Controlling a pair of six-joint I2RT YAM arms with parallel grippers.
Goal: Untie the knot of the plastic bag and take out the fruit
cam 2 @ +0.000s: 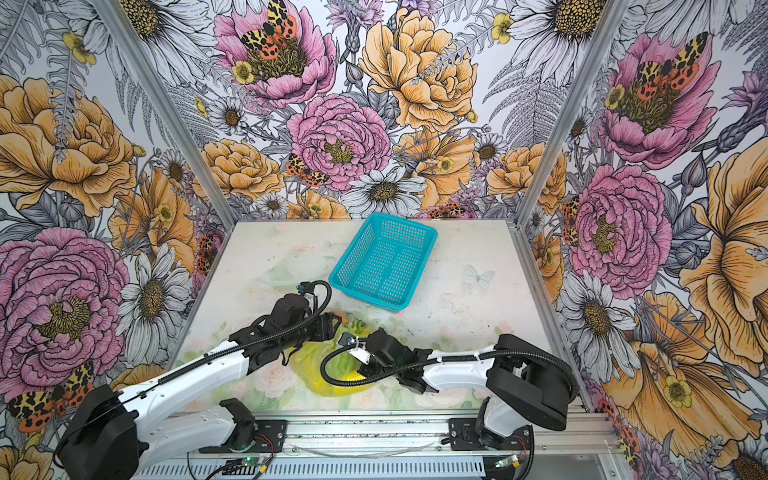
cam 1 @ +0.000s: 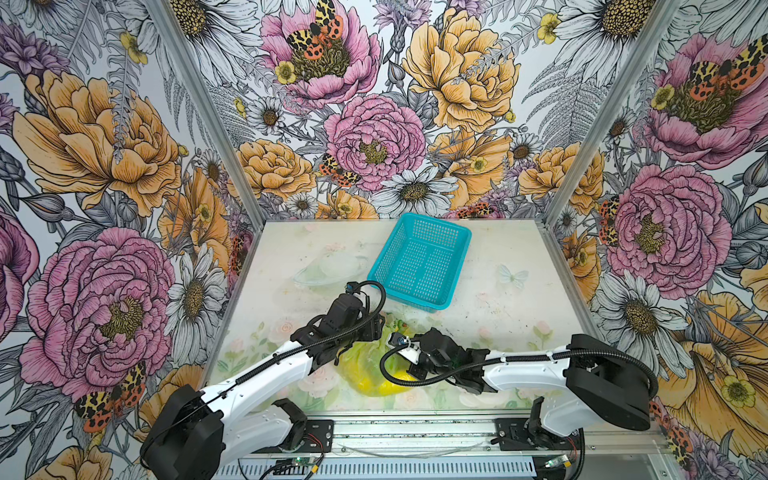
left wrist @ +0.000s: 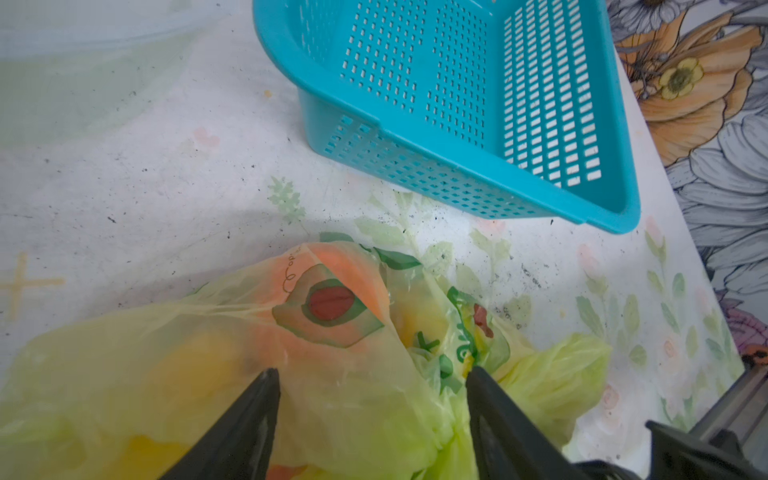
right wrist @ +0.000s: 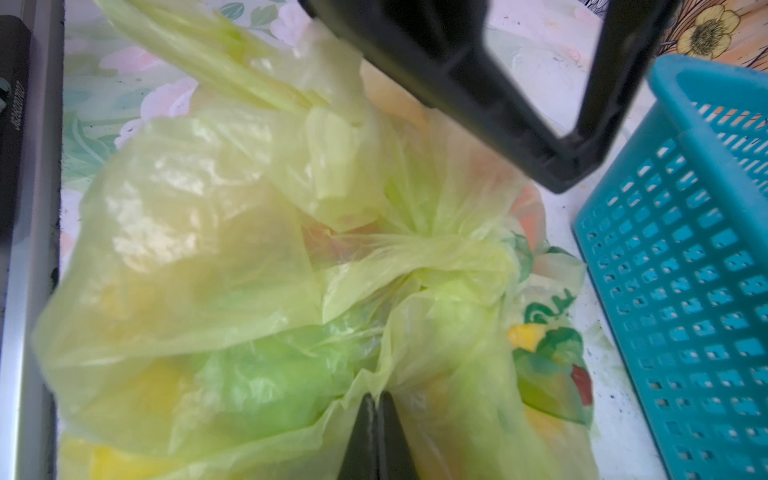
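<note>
The bag lies near the metal front rail; my left gripper will grab film at its far side (left wrist: 337, 246) and pull it away before loosening the knot.
The yellow-green plastic bag (cam 1: 361, 365) (cam 2: 316, 365) lies near the table's front edge, between both arms. Its knot (right wrist: 453, 266) is a bunched lump of film on top of the bag. Fruit shows through the film: a green one (right wrist: 270, 374), yellow ones (cam 1: 401, 379) (right wrist: 124, 457) and an orange one (left wrist: 332, 257). My left gripper (left wrist: 372, 370) is open, with bag film (left wrist: 353, 395) lying between its two fingers. One of its fingers (right wrist: 457, 83) hangs just beyond the knot. My right gripper (right wrist: 378, 399) is shut on a fold of the bag's film just short of the knot.
A teal perforated basket (cam 1: 419, 262) (cam 2: 382, 262) (left wrist: 457, 104) (right wrist: 685, 291) stands just behind the bag, with nothing in it. A clear shallow dish (cam 1: 328, 270) lies to its left. The metal front rail (cam 1: 415, 428) runs close to the bag.
</note>
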